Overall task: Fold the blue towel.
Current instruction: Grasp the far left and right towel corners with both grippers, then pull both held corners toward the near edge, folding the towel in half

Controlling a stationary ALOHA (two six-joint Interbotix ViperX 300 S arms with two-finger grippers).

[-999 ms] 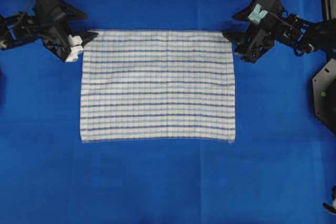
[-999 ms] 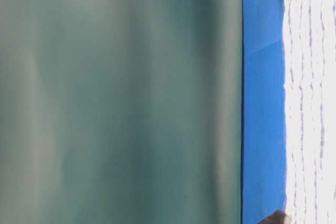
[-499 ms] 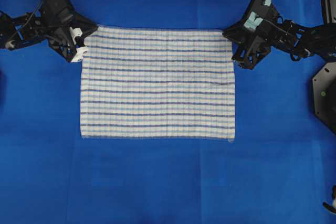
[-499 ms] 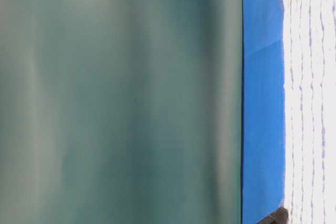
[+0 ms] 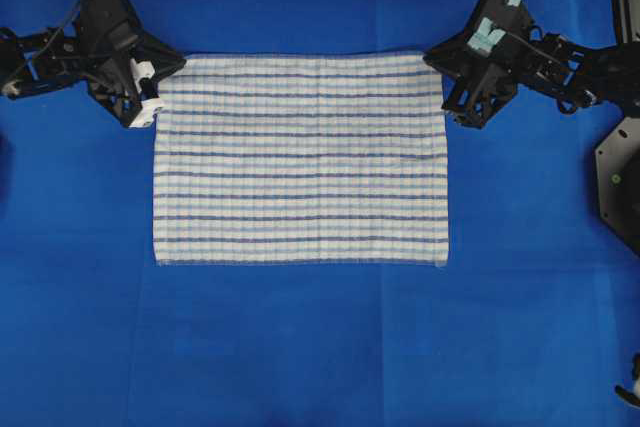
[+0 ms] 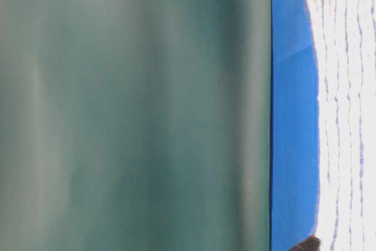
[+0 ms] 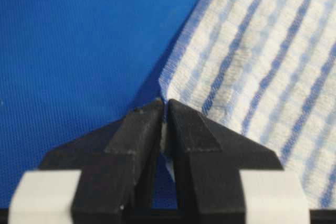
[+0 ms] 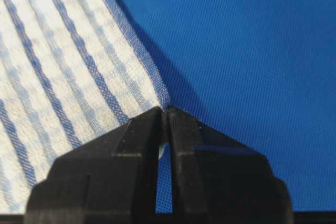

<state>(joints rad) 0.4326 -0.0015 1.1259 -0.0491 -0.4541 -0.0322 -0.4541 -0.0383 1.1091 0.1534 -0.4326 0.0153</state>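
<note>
The robot's left gripper should release the blue-striped white towel's far corner on top of its near corner (image 5: pixel 156 255) on the same side.
The towel (image 5: pixel 300 159), white with thin dark and pale blue stripes, lies spread on the table in the overhead view. My left gripper (image 5: pixel 172 65) is shut on its far left corner, and the wrist view shows that corner (image 7: pixel 173 85) pinched between the black jaws of the left gripper (image 7: pixel 165 106). My right gripper (image 5: pixel 432 57) is shut on the far right corner, seen in the right wrist view as a pinched tip (image 8: pixel 157 90) at the right gripper (image 8: pixel 166 111). Both corners are raised a little, with shadow beneath. The towel's edge (image 6: pixel 346 110) shows in the table-level view.
A plain solid-blue covering (image 5: pixel 300 347) spreads under the towel on all sides. A black mount (image 5: pixel 618 182) stands at the right edge. The table-level view is mostly filled by a blurred green surface (image 6: pixel 135 110).
Both grippers have closed on the far corners of the towel. The far edge has lifted slightly and shifted, with the corners pulled up off the covering.
</note>
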